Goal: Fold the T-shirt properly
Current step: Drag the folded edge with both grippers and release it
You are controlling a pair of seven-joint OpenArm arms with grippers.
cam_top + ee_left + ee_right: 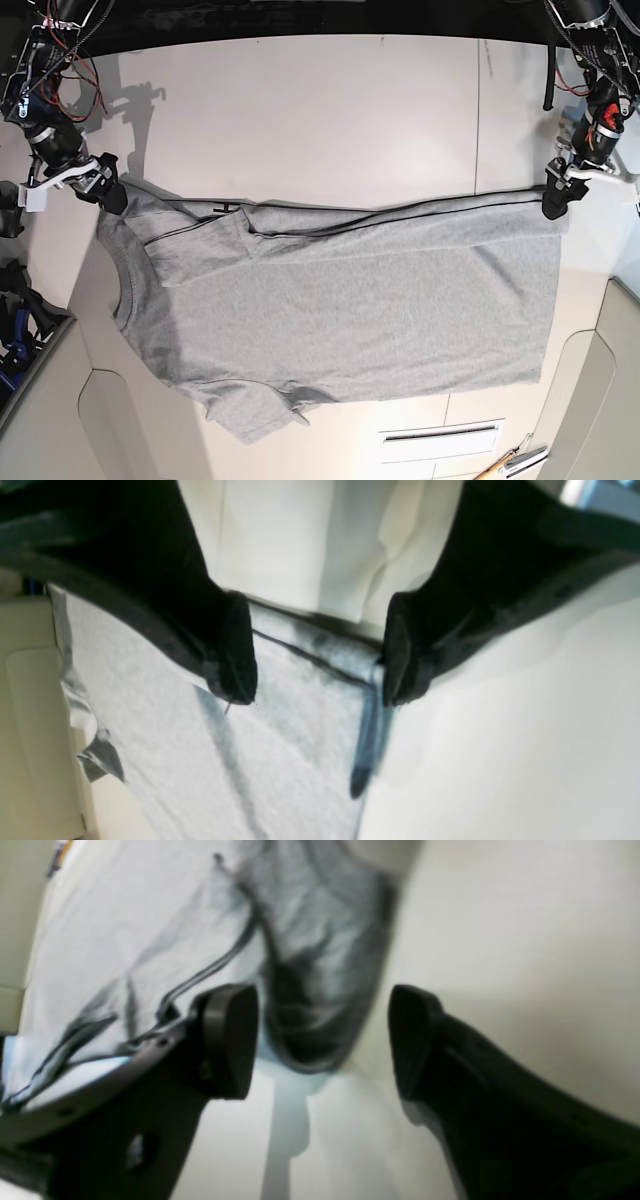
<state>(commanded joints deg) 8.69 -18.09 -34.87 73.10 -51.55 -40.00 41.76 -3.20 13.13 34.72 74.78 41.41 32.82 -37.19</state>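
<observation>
The T-shirt's unfolded edge lies far out toward the slot. Next, my right gripper pinches the folded edge's shoulder end (146,198) and pulls the T-shirt back first.
The light grey T-shirt (340,310) lies flat across the table with its top long edge folded over, neck to the left and hem to the right. My left gripper (553,205) stands open at the hem's far corner. In the left wrist view the shirt (175,730) has that corner between the spread fingers (235,650) of the left gripper (317,680). My right gripper (110,193) is open at the shoulder end. In the right wrist view a bunched, shadowed fold of the shirt (125,930) sits between the parted fingers (230,1040) of the right gripper (320,1045).
The white table (330,120) runs back to a dark edge. A seam (477,120) crosses it on the right. A slot (440,435) and a small tool (515,462) lie near the front edge. Beige panels (580,400) flank the front corners.
</observation>
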